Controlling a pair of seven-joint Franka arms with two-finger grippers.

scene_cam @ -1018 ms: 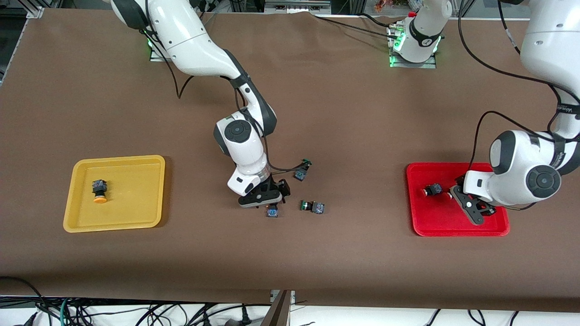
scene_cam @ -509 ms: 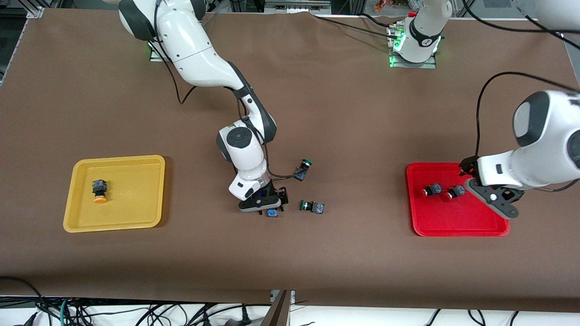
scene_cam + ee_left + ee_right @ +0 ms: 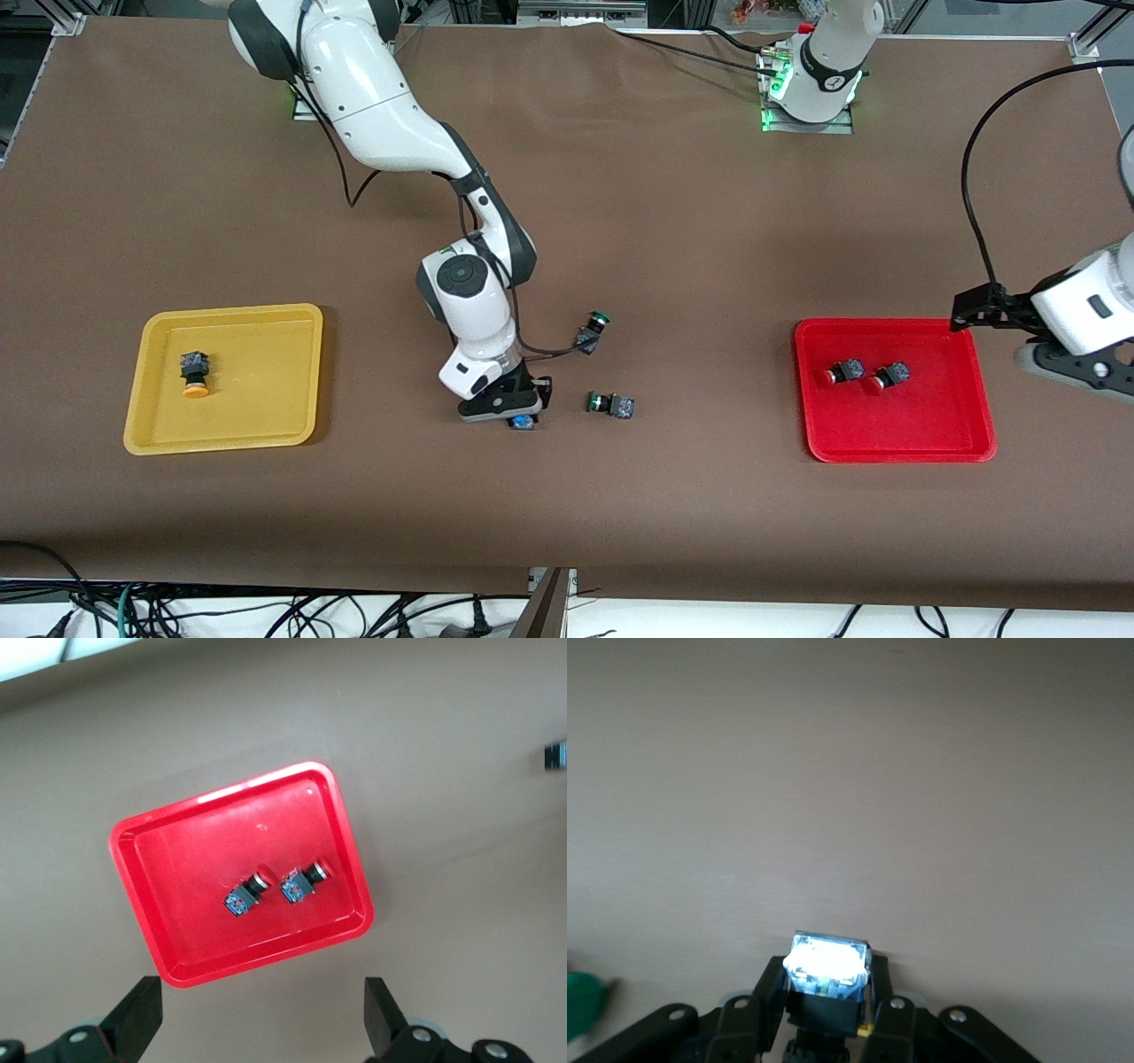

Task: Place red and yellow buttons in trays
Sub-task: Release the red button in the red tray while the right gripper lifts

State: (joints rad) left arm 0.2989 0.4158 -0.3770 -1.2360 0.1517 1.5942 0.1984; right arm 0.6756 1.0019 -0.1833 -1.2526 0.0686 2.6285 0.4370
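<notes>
My right gripper is going to release the dark-bodied button in the yellow tray (image 3: 251, 377), next to the button with the yellow cap.
The yellow tray (image 3: 266, 354) holds one yellow-capped button (image 3: 194, 374). The red tray (image 3: 939, 425) holds two red-capped buttons (image 3: 842, 372) (image 3: 889, 377) side by side; they also show in the left wrist view (image 3: 245, 893) (image 3: 304, 883) in the tray (image 3: 177, 904). My right gripper (image 3: 518, 415) is low at the table's middle, shut on a dark-bodied button (image 3: 826, 979) (image 3: 524, 423). Its cap is hidden; only a sliver of yellow shows beneath. My left gripper (image 3: 1076, 372) (image 3: 261, 1023) is open and empty, raised beside the red tray toward the left arm's end.
Two green-capped buttons lie on the brown table beside my right gripper, one (image 3: 611, 405) toward the red tray and one (image 3: 592, 330) farther from the front camera. A green blur (image 3: 580, 1010) shows at the right wrist view's edge.
My left gripper has risen out of the red tray and drawn back toward the left arm's end, leaving the second red button there. My right gripper has shifted slightly toward the yellow tray with its button.
</notes>
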